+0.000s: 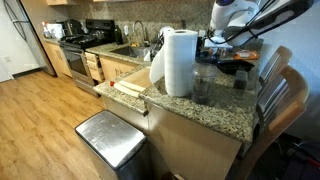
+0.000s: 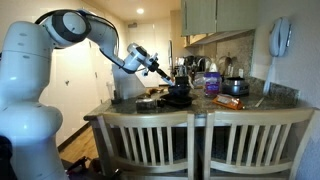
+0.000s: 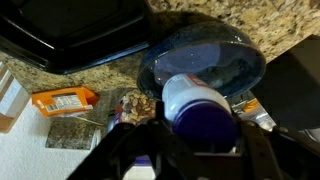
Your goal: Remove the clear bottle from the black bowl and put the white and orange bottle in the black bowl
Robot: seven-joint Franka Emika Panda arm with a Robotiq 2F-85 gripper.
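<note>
The white bottle will be released from my gripper in the middle of the black bowl (image 1: 207, 58) (image 3: 203, 60), next to the black tray.
In the wrist view my gripper (image 3: 200, 135) is shut on a pale, clear-bodied bottle (image 3: 192, 98) with a dark blue cap. The bottle is tilted, cap toward the camera, just above the near rim of the glossy black bowl (image 3: 235, 60). No other thing shows in the bowl. A small orange item with a white label (image 3: 62, 99) lies on the granite left of the bowl; I cannot tell whether it is the white and orange bottle. In an exterior view the gripper (image 2: 161, 69) hangs over the black bowl (image 2: 178, 98) on the counter.
A black tray (image 3: 80, 30) lies beyond the bowl and a printed snack packet (image 3: 131, 106) beside it. A tall paper-towel roll (image 1: 180, 62) stands on the counter. A purple container (image 2: 212, 83) and pots stand behind the bowl; wooden chairs (image 2: 200, 140) line the counter's edge.
</note>
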